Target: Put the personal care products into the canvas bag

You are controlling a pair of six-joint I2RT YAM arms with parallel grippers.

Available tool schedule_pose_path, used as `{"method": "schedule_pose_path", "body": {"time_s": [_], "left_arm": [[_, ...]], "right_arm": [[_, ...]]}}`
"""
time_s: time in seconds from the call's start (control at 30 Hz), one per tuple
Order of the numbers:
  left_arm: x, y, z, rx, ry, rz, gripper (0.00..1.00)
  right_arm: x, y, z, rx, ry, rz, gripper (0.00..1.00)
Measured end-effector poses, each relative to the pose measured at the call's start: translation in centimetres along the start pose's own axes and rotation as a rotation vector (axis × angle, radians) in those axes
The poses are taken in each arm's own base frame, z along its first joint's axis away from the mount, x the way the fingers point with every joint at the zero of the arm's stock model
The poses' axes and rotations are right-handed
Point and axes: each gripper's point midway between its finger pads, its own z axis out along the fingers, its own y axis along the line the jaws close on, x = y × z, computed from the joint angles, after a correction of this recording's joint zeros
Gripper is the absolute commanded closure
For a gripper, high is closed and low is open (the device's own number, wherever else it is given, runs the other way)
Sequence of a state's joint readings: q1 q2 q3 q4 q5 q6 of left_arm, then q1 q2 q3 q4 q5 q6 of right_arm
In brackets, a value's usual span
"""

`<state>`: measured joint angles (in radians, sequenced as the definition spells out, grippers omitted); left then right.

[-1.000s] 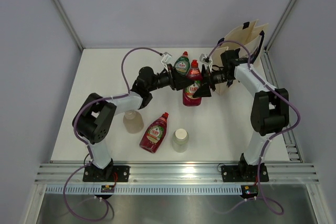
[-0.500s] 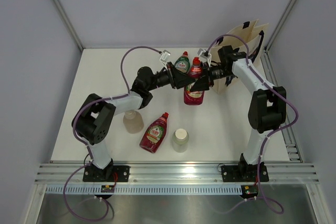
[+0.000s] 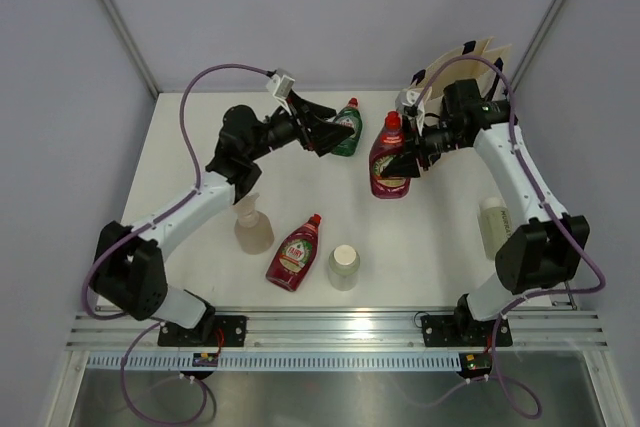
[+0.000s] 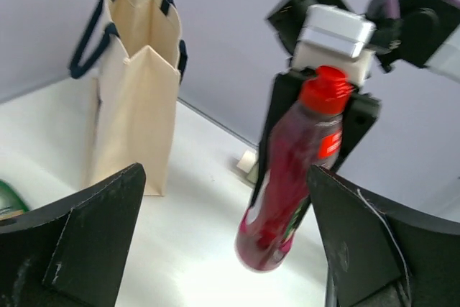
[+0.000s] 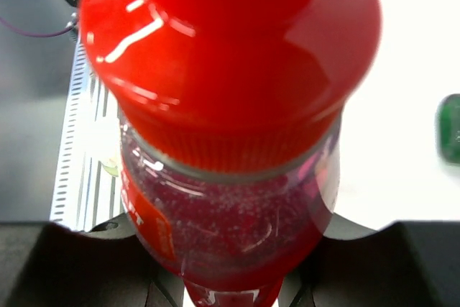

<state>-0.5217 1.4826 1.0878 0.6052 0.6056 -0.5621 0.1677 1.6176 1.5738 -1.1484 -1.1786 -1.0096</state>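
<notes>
I will release the red bottle with my right gripper inside the canvas bag, midway (image 3: pixel 455 89) between its navy handles.
My right gripper (image 3: pixel 411 153) is shut on the neck of a red bottle (image 3: pixel 387 160), which hangs tilted above the table. The right wrist view is filled by its red cap (image 5: pixel 230 55) and body. My left gripper (image 3: pixel 334 128) stands open and empty to the bottle's left, next to the green bottle (image 3: pixel 348 125) lying on the table. In the left wrist view, the held red bottle (image 4: pixel 286 185) hangs beyond my open fingers (image 4: pixel 86 239). The canvas bag (image 3: pixel 472 59) stands upright at the back right, seen also as the canvas bag (image 4: pixel 136 106) with navy handles.
Another red bottle (image 3: pixel 295 252) lies on the table near the front. A pale white-capped bottle (image 3: pixel 343 267) stands right of it, and a beige pump bottle (image 3: pixel 253 228) to its left. Another pale bottle (image 3: pixel 493 227) lies by the right arm.
My left gripper opened, let go of the red bottle and drew back to the left. My right gripper shut on the bottle's neck and carried it right, away from the green bottle.
</notes>
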Motion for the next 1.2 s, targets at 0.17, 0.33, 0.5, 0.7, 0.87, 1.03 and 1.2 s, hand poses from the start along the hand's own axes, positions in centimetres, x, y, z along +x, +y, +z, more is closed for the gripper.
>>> {"method": "schedule_pose_path", "body": {"time_s": [0.17, 0.33, 0.5, 0.7, 0.87, 1.03, 1.2], "left_arm": [[-2.9, -1.1, -2.3, -0.079, 0.019, 0.15, 0.01], [-3.6, -1.8, -5.4, -0.169, 0.062, 0.253, 0.01], [-2.9, -2.4, -8.5, -0.227, 0.071, 0.3, 0.01], [-0.7, -1.6, -10.6, -0.286, 0.11, 0.301, 0.01], [0.5, -0.7, -11.2, -0.321, 0.147, 0.288, 0.01], [0.6, -0.5, -11.2, -0.329, 0.148, 0.287, 0.01], [0.9, -0.1, -11.1, -0.338, 0.157, 0.275, 0.01]], "right_arm": [[-3.3, 1.2, -2.7, 0.113, -0.046, -0.031, 1.0], [-7.3, -2.6, -7.4, 0.346, -0.102, 0.008, 1.0], [-12.3, -10.2, -15.9, 0.667, -0.135, -0.063, 1.0], [-11.5, -18.9, -22.0, 0.931, -0.037, -0.136, 1.0], [-7.5, -24.9, -22.5, 0.99, 0.065, -0.13, 1.0], [-3.5, -28.8, -22.4, 1.02, 0.125, -0.084, 1.0], [-1.6, -30.3, -22.4, 1.043, 0.154, -0.068, 1.0]]}}
